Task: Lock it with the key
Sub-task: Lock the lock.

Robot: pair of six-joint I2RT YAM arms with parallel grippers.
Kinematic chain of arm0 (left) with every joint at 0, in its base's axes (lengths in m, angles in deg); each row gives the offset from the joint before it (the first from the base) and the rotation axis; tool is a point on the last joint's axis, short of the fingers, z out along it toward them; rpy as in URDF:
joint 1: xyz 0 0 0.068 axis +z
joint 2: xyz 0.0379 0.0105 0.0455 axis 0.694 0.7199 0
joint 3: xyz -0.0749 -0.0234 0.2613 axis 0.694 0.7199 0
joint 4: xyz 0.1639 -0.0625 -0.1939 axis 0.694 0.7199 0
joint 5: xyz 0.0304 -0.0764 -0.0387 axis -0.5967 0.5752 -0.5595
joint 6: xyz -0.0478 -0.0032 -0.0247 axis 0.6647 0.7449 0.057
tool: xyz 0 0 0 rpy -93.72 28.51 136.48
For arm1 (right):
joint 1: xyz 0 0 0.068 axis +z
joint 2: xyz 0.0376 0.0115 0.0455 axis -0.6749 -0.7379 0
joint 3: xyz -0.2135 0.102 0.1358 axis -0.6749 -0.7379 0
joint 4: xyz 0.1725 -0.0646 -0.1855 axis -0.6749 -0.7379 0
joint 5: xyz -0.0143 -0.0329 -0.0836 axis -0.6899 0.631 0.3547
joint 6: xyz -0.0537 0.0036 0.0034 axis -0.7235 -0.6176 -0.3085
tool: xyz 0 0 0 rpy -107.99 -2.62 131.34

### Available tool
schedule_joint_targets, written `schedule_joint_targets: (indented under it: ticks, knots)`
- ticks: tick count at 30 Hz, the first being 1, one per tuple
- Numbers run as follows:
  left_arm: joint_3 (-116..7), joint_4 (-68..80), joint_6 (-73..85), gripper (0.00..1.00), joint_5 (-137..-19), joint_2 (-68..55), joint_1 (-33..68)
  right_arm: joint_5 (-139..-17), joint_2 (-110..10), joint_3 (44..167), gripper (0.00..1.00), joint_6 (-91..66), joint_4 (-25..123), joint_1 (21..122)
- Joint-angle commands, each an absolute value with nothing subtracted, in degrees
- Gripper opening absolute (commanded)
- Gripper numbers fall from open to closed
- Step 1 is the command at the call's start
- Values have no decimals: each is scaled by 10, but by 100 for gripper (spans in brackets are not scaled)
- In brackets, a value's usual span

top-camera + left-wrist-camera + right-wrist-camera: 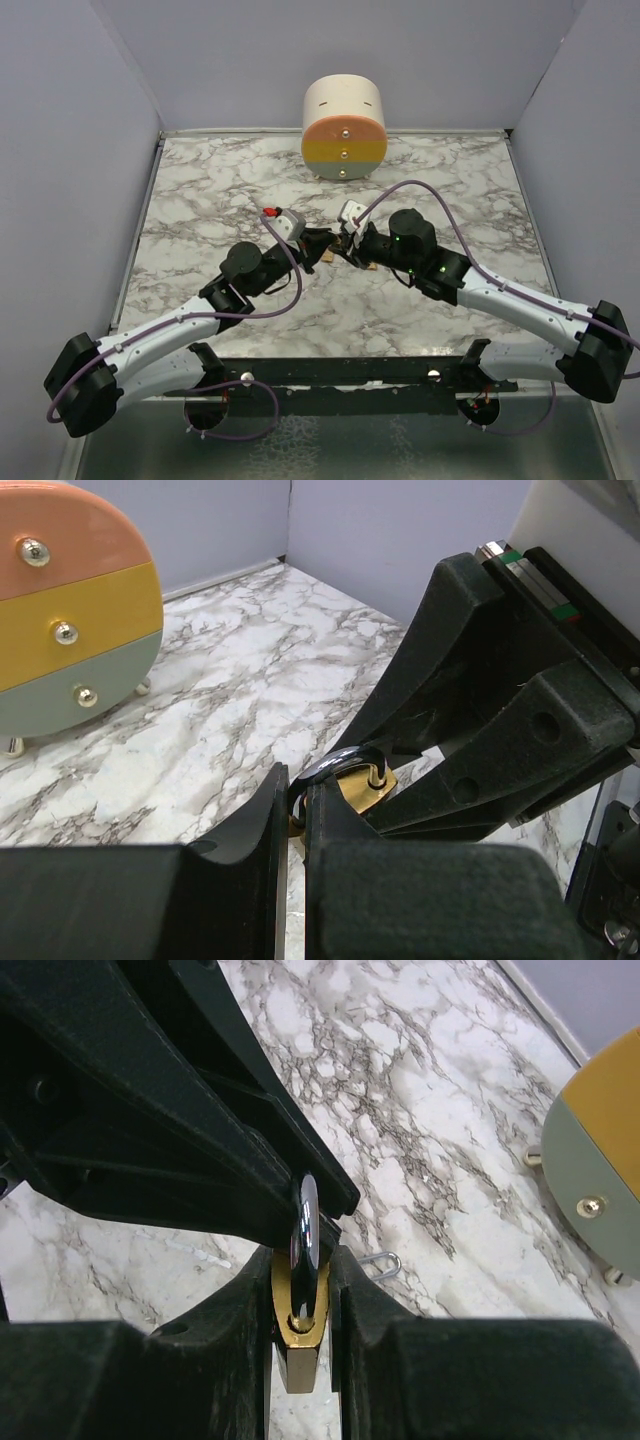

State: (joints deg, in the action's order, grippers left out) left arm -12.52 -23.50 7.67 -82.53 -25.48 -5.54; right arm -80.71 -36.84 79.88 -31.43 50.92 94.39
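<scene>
The padlock's shackle points up in my left gripper, so next my left gripper opens, then grabs the shackle's curved end (324,766) once my right gripper turns the padlock.
A brass padlock (300,1345) with a chrome shackle (305,1210) hangs above the marble table (200,200), near its middle. My right gripper (302,1260) is shut on the brass body, one finger on each flat side. My left gripper (293,785) faces it from the left and is shut, with the shackle (345,761) running into the narrow gap between its fingers. In the top view the two grippers (338,248) meet tip to tip and cover the padlock. I cannot make out the key in any view.
A round drawer box (343,125) with pink, yellow and green fronts stands at the back centre of the table. The thin silver shackle of another brass padlock (385,1260) lies on the marble just beyond the right finger. Grey walls close the left, right and back sides.
</scene>
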Motion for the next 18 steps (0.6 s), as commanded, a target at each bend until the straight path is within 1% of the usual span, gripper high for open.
schedule_joint_targets:
  ticks: [1, 11, 17, 18]
  knots:
    - [-104, -215, 168, 0, -558, -191, -120, -948, -360, 880, 2, -335, 1518, 993]
    - [-82, -224, 173, 0, -556, -158, -120, -952, -349, 873, 2, -337, 1517, 997]
    - [-96, -209, 148, 0, -630, -235, -119, -949, -327, 813, 2, -327, 1517, 997]
    - [-104, -202, 139, 2, -647, -251, -119, -949, -322, 799, 2, -327, 1516, 997]
